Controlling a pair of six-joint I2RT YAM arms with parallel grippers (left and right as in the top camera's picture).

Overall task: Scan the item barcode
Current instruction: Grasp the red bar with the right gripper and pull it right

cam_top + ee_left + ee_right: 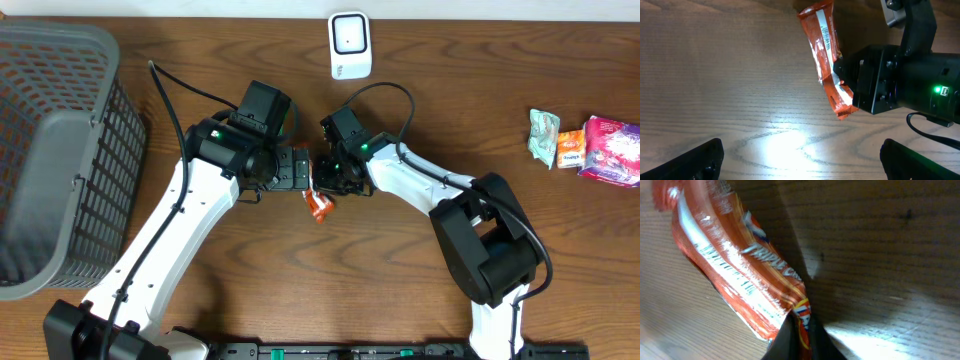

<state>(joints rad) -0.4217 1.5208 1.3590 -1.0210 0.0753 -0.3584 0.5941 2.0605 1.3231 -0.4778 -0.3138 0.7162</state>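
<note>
My right gripper is pinching the packet's edge beside my left gripper, so I need to put the packet down farther away and take it across the white strip [759,307].
The item is an orange snack packet [319,205] with a white strip, and its barcode [827,32] shows in the left wrist view. My right gripper [804,335] is shut on one end of the packet [735,265], with the foil pinched between the two dark fingers. In the left wrist view the packet [822,45] hangs slanted over the wood from the right gripper [846,82]. Close to the left of the packet, my left gripper [802,162] stands wide open with only bare table between its fingertips [695,160]. The white scanner [350,45] stands at the back edge, apart from both arms.
A large grey mesh basket [50,150] fills the left side of the table. At the far right lie three more packets: a pale green one [545,137], a small orange one [570,148] and a pink one [610,148].
</note>
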